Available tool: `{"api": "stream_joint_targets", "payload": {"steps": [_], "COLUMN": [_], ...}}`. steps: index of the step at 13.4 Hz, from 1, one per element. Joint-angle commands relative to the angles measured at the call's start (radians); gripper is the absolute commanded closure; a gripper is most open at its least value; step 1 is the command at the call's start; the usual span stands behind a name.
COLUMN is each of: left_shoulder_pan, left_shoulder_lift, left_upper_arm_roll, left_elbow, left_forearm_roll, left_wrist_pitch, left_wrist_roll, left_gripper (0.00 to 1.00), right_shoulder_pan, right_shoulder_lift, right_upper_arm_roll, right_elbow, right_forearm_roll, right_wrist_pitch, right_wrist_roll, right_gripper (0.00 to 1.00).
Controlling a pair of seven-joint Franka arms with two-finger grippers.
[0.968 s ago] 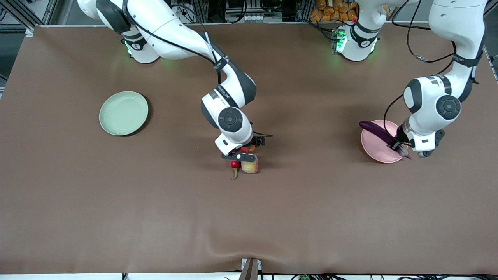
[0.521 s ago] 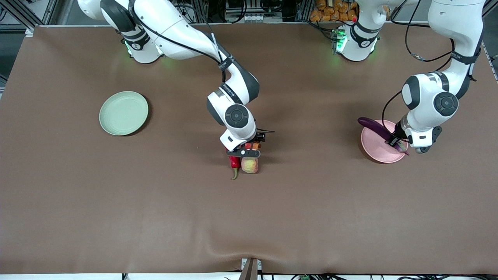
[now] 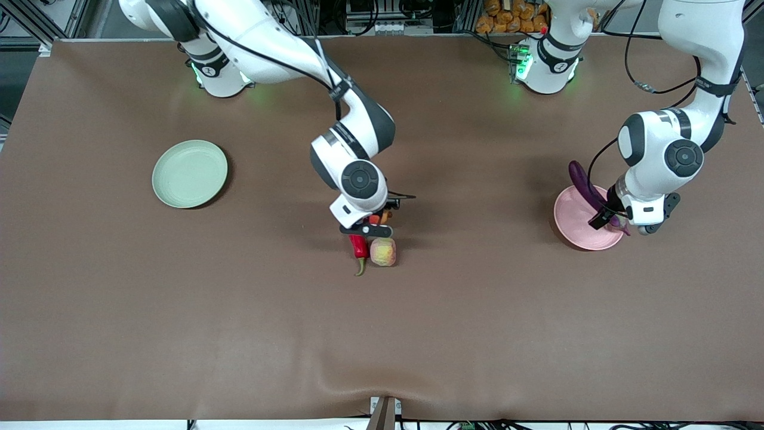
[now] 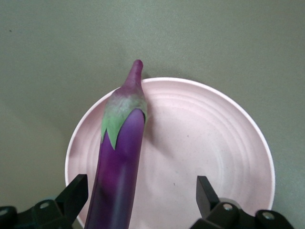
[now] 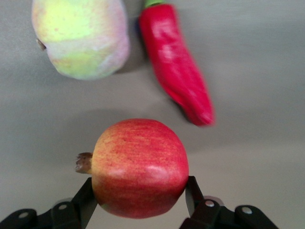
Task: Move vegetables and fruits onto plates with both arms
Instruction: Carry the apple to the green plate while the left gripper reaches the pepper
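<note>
Next, my right gripper sets the pomegranate down on the green plate's half [image 3: 181, 167] farthest from the pink plate.
My right gripper [image 3: 370, 226] is shut on the round red pomegranate [image 5: 140, 167], its fingers [image 5: 86, 193] pressed on both sides, just above the table. The pale peach [image 3: 383, 252] and the red chili [image 3: 359, 246] lie side by side on the cloth just nearer the front camera; both also show in the right wrist view, the peach [image 5: 81, 38] and the chili [image 5: 176, 71]. My left gripper [image 3: 606, 220] is open over the pink plate [image 3: 573, 230]. The purple eggplant [image 4: 119, 152] rests on the plate [image 4: 214, 143] beside one finger, its stem over the rim. The green plate [image 3: 190, 173] is empty.
Brown cloth covers the whole table. The green plate lies toward the right arm's end, the pink plate toward the left arm's end. Wide bare cloth lies between the plates and along the edge nearest the front camera.
My right gripper has drawn back from the peach and chili with the pomegranate in it. The eggplant has swung round on the pink plate, its free end now pointing more toward the robots' bases.
</note>
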Motion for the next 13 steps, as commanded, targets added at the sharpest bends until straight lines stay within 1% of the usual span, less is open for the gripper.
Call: {"api": "stream_joint_targets", "payload": {"steps": [1,3,4,6,7,8,10,11,13], "left_shoulder_pan": [0.006,0.003,0.002,-0.015,-0.040,-0.069,-0.156,-0.200,-0.294], "left_shoulder_lift": [-0.043,-0.040,-0.040,-0.032,-0.026,-0.012,0.026,0.066,0.182], "left_upper_arm_roll": [-0.004,-0.008,-0.011,-0.023,-0.045,-0.060,-0.068,-0.070,-0.071], "left_elbow": [0.068,0.156,0.191,0.263,0.292,0.315,0.403,0.487,0.694], "left_forearm_roll": [0.033,0.047,0.068,0.078,0.078,0.078,0.078,0.067,0.050], "left_wrist_pitch": [-0.144,-0.265,-0.315,-0.387,-0.410,-0.428,-0.490,-0.537,-0.670], "left_wrist_roll": [-0.024,-0.024,-0.022,-0.024,-0.027,-0.039,-0.106,-0.131,-0.256], "left_gripper": [0.00,0.00,0.00,0.00,0.00,0.00,0.00,0.00,0.00], "right_shoulder_pan": [-0.072,-0.164,-0.222,-0.369,-0.444,-0.487,-0.572,-0.618,-0.729], "right_shoulder_lift": [-0.199,-0.388,-0.476,-0.619,-0.673,-0.722,-0.794,-0.797,-0.793], "right_upper_arm_roll": [0.004,0.003,0.003,0.003,0.003,0.003,0.003,0.003,0.003], "right_elbow": [-0.105,-0.319,-0.422,-0.606,-0.688,-0.764,-0.901,-0.934,-0.987], "right_forearm_roll": [0.017,0.007,-0.003,-0.051,-0.055,-0.066,-0.170,-0.192,-0.197], "right_wrist_pitch": [-0.142,-0.135,-0.134,-0.132,-0.126,-0.105,-0.034,-0.022,0.024], "right_wrist_roll": [-0.089,-0.259,-0.381,-0.605,-0.714,-0.790,-0.905,-0.978,-1.124], "right_gripper": [1.00,1.00,1.00,1.00,1.00,1.00,1.00,1.00,1.00]}}
